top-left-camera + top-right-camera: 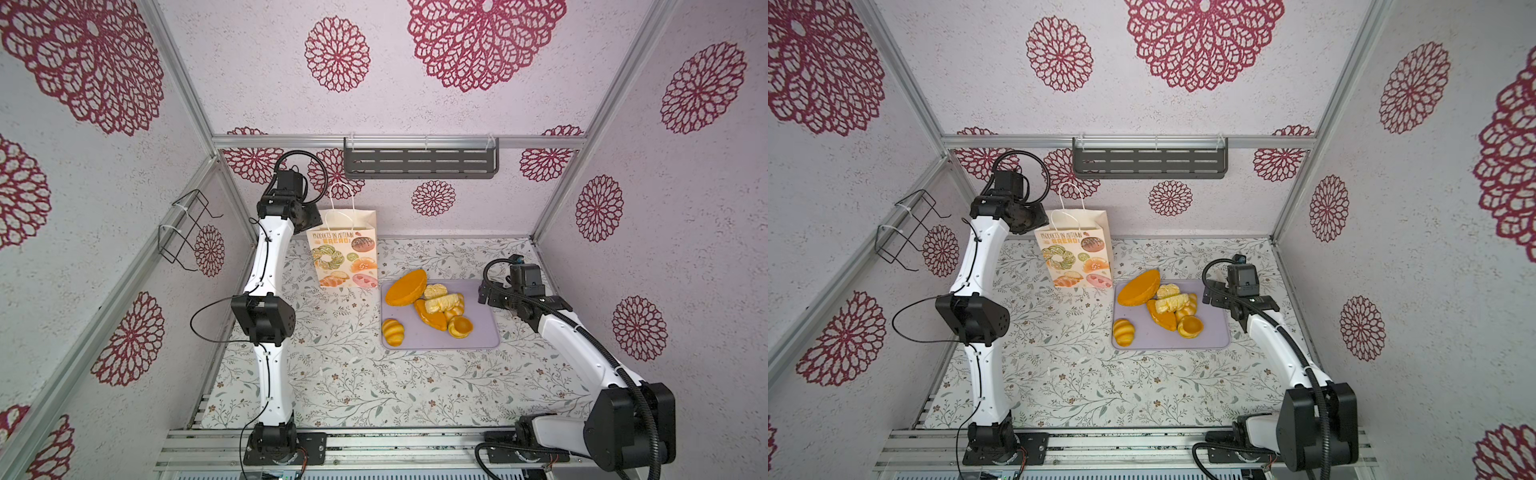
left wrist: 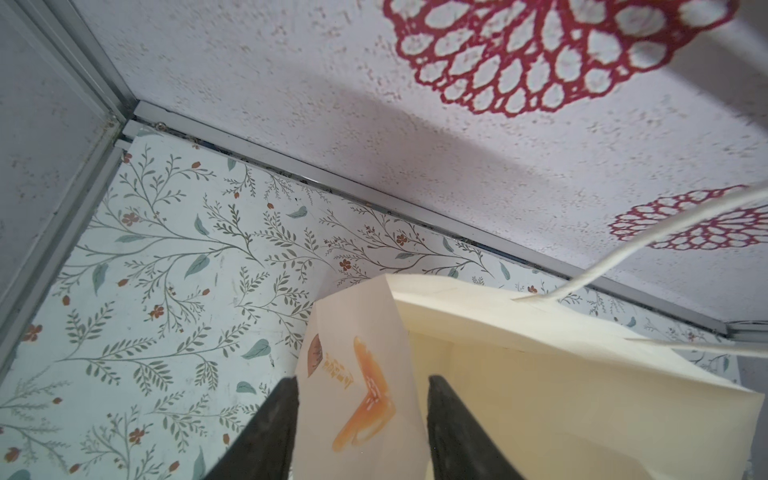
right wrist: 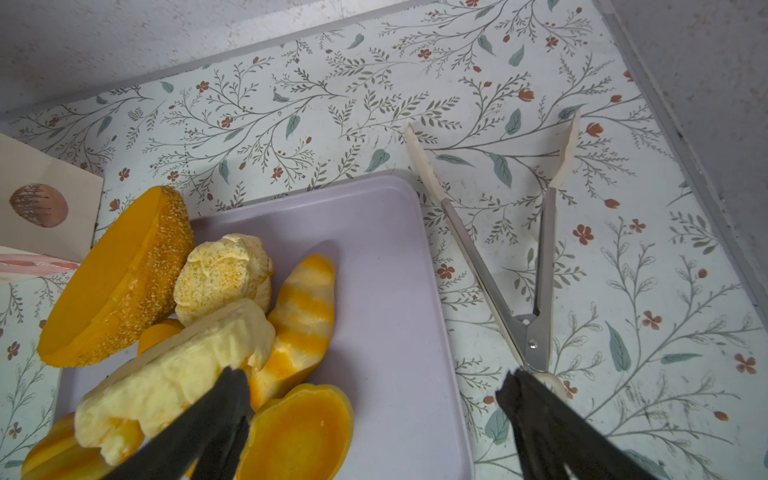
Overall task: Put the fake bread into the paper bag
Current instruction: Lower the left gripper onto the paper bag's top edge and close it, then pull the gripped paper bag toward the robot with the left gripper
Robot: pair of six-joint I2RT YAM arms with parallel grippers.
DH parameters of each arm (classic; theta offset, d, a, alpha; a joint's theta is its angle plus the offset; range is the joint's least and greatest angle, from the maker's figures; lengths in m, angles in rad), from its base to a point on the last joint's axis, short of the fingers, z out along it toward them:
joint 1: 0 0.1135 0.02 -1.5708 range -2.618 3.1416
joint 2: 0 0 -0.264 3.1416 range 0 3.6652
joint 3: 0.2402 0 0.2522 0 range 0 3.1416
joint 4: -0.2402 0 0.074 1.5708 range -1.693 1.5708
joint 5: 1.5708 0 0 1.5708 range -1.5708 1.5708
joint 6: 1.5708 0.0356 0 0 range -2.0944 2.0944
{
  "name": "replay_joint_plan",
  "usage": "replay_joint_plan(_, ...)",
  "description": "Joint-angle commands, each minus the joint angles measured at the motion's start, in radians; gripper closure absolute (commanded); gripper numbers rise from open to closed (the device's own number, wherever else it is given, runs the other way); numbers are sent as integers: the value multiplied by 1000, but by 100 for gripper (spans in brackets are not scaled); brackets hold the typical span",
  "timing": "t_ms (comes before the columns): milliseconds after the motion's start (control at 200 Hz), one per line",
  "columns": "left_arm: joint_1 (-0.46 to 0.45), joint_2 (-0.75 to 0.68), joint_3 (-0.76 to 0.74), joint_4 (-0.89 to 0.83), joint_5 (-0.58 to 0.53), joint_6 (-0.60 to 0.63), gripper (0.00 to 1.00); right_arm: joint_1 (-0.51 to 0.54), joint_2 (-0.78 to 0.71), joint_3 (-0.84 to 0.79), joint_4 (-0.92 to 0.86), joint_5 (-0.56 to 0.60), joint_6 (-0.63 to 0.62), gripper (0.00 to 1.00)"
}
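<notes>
My left gripper is set to close on its side point(image 2: 398, 368), as the paper bag stands back beyond the tray, and then pull the paper bag forward beside the tray.
The paper bag point(image 1: 345, 253) stands upright at the back left of the table, cream with pastry drawings and BREAD lettering. My left gripper point(image 2: 361, 380) reaches down at the bag's top left corner. Its fingers stand apart, one on each side of the bag's point(image 2: 540, 374) narrow side wall. The fake bread lies piled on a lilac tray point(image 1: 478, 340): a big orange seeded loaf point(image 1: 406, 287), a pale cream loaf point(image 1: 442, 302), an orange cup-shaped bun point(image 1: 460, 326) and a striped bun point(image 1: 392, 331) at the tray's left edge. My right gripper point(image 3: 374, 378) hangs open over the tray's right edge, holding nothing.
Metal tongs point(image 3: 498, 270) with white tips lie open on the table right of the tray point(image 3: 386, 270), under my right gripper's outer finger. A wire basket point(image 1: 187, 230) hangs on the left wall. A dark shelf point(image 1: 419, 160) is on the back wall.
</notes>
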Motion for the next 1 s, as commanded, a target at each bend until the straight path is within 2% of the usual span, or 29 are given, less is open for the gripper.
replay_joint_plan(0,-2,7,17,-18,-25,25,53,-3,-3,-1,13,-7,-11,1)
replay_joint_plan(190,-2,11,15,-35,-51,38,63,-4,-1,-1,10,-12,-8,1)
replay_joint_plan(400,-1,9,14,-46,-74,38,64,-4,-1,-3,12,-15,-8,1)
replay_joint_plan(440,-2,4,14,-44,-76,34,61,-4,0,-3,14,-16,-7,1)
replay_joint_plan(485,-1,0,14,-40,-71,28,52,-3,1,-3,13,-16,-7,1)
replay_joint_plan(571,-1,-11,14,-25,-45,17,50,-4,-2,-4,14,-16,-9,1)
replay_joint_plan(716,-2,-37,-7,3,21,-15,40,-4,-3,-9,15,-16,-12,1)
replay_joint_plan(861,-3,-39,-8,22,75,-39,34,-4,-3,-16,19,-18,-11,1)
replay_joint_plan(991,-5,-35,-8,19,62,-34,34,-4,-2,-20,21,-21,-11,1)
